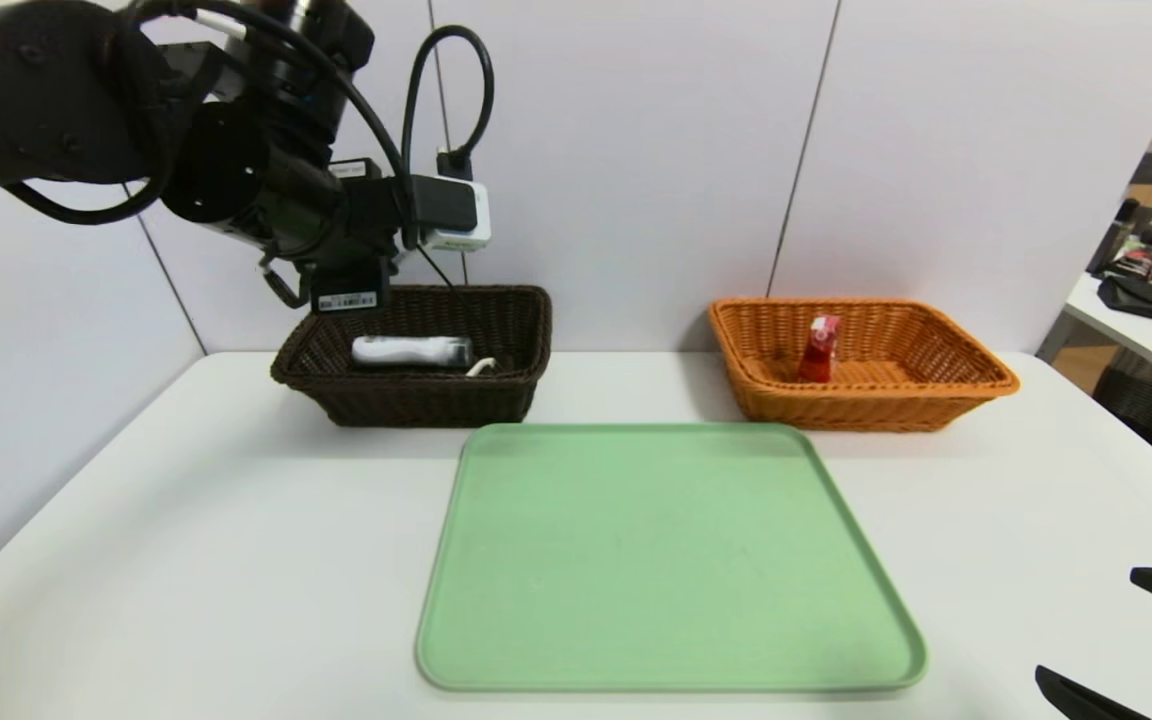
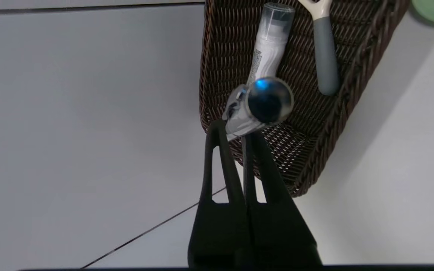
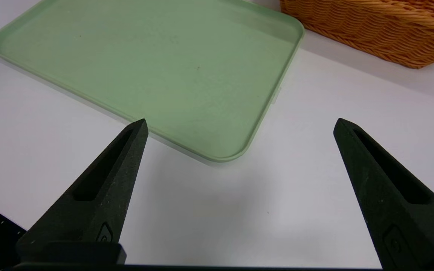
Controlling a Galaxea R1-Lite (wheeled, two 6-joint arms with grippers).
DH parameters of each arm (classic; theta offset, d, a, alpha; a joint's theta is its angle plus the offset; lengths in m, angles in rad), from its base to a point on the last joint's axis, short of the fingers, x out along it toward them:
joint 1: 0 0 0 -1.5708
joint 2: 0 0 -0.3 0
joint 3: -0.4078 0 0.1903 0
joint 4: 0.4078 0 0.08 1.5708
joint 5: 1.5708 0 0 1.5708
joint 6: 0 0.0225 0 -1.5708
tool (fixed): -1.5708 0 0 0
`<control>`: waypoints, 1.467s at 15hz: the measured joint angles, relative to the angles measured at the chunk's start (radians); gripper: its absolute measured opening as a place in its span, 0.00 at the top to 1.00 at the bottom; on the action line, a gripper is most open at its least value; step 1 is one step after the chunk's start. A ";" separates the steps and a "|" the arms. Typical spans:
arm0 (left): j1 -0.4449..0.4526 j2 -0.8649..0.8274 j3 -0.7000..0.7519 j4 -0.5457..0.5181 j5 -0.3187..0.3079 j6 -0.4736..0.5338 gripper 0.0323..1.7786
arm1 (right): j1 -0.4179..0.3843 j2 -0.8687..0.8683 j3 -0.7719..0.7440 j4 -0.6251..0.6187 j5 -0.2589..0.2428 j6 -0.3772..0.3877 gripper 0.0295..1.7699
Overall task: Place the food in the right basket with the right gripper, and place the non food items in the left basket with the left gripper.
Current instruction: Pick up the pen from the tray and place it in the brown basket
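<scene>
My left gripper is going to let go of the white pen, now over the dark basket's near end, between the white tube and the grey-handled utensil (image 1: 454, 365) (image 2: 299, 29), inside the dark brown basket.
My left gripper (image 2: 235, 131) hangs over the left end of the dark brown left basket (image 1: 511, 330), shut on a white pen (image 2: 256, 107) with a dark round end. Inside that basket lie a white tube (image 1: 411, 352) and a grey-handled utensil (image 2: 325, 56). The orange right basket (image 1: 956, 385) holds a red packet (image 1: 821, 350) standing upright. My right gripper (image 3: 239, 126) stands open and holds nothing, low over the bare table beside the near right corner of the green tray (image 1: 666, 560). The tray has nothing on it.
Both baskets stand at the back of the white table (image 1: 186, 560), close to the grey wall panels. Off the table's right edge stands another table (image 1: 1136, 335) with bags on it.
</scene>
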 joint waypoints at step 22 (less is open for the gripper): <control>0.045 0.297 -0.062 -0.071 0.043 0.094 0.99 | 0.000 -0.021 0.035 0.000 -0.001 0.000 0.04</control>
